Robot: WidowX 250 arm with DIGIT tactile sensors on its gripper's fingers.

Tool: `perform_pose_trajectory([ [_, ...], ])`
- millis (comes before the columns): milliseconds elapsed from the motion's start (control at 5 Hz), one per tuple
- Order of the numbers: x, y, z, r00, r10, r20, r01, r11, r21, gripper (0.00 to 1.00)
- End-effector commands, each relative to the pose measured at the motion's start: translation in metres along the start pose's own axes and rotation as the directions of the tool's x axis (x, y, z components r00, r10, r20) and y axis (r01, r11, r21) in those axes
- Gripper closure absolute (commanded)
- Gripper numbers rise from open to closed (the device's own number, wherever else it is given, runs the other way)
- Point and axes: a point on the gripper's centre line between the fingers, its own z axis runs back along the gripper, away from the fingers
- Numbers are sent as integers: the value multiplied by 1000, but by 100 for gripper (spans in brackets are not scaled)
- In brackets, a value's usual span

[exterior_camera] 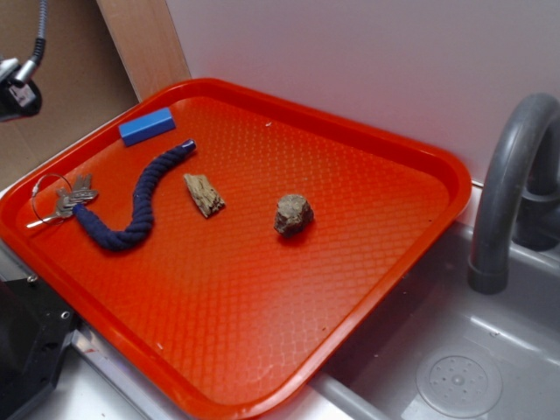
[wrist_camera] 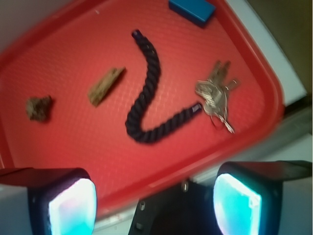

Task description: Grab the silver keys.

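The silver keys are beside the dark blue rope's end. My gripper needs to close on the thin wire ring that holds the silver keys (exterior_camera: 68, 202) (wrist_camera: 211, 101) together.
The silver keys (exterior_camera: 63, 200) lie on a thin wire ring near the left edge of the red tray (exterior_camera: 367, 289), touching one end of a dark blue rope (exterior_camera: 131, 210). In the wrist view the silver keys (wrist_camera: 215, 95) sit right of the rope (wrist_camera: 146, 98), well above the fingers. My gripper (wrist_camera: 154, 208) is open, its two glowing pads (wrist_camera: 73, 208) wide apart with nothing between them, hovering over the tray's near edge. Only part of the arm (exterior_camera: 22, 79) shows at the upper left of the exterior view.
A blue block (exterior_camera: 147, 125) lies at the tray's far left corner. A wood chip (exterior_camera: 204, 194) and a brown rock (exterior_camera: 293, 214) rest mid-tray. A grey faucet (exterior_camera: 512, 175) and sink (exterior_camera: 455, 367) stand to the right. A dark mount (exterior_camera: 26, 350) sits below the tray's left edge.
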Motion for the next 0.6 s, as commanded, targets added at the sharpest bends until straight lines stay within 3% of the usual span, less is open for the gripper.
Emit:
perform_pose_trajectory([
  [0, 22, 13, -25, 1000, -11, 22, 9, 998, 57, 0],
  [200, 16, 8, -48, 998, -58, -17, 60, 983, 173, 0],
  [400, 17, 36, -52, 998, 58, -20, -52, 973, 226, 0],
])
